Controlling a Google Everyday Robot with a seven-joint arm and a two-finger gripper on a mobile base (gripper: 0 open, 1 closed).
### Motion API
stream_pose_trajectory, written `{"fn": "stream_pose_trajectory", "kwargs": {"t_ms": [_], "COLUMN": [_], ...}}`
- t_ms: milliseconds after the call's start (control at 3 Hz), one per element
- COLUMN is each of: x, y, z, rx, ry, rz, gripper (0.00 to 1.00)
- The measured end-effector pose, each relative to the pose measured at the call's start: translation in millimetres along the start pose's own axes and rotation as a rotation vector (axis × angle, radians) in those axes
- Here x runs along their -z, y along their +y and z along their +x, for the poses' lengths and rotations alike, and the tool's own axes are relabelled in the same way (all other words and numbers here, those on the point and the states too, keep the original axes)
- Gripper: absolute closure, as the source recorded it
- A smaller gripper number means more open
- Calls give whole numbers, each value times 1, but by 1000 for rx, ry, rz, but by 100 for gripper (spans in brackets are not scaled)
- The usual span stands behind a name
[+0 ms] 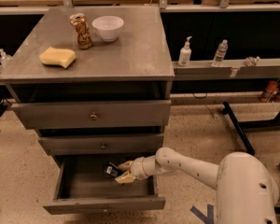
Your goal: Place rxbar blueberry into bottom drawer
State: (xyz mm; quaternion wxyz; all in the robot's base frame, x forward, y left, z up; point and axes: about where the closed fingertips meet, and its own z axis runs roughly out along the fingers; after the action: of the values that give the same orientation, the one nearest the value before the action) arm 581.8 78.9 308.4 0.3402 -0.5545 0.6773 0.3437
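Next, I set the rxbar blueberry, which hangs above the drawer floor now, near the middle of the open bottom drawer's grey bottom (118,176).
The bottom drawer (79,203) of the grey cabinet is pulled open, showing its box-like grey interior. My gripper (124,171) reaches in from the right over the drawer's right half. It is shut on the rxbar blueberry (112,171), a small dark navy bar with a white patch, which sticks out to the left of the fingertips and hangs above the drawer floor. The white arm (186,164) runs from the lower right to the gripper.
On the cabinet top (140,50) lie a yellow sponge (58,57), a can (81,30) and a white bowl (108,27). The two upper drawers with knobs (93,116) are closed. Bottles (185,52) stand on a shelf at right. A black stand leg (238,127) lies on the floor.
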Motion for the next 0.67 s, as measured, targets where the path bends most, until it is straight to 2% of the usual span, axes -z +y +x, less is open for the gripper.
{"fn": "stream_pose_trajectory", "kwargs": {"t_ms": [333, 667], "x": [-23, -32], "y": [-4, -9], "z": [29, 45], "rx": [-43, -63], "ry": [82, 117], "rz": [-2, 14], "gripper": [100, 100]}}
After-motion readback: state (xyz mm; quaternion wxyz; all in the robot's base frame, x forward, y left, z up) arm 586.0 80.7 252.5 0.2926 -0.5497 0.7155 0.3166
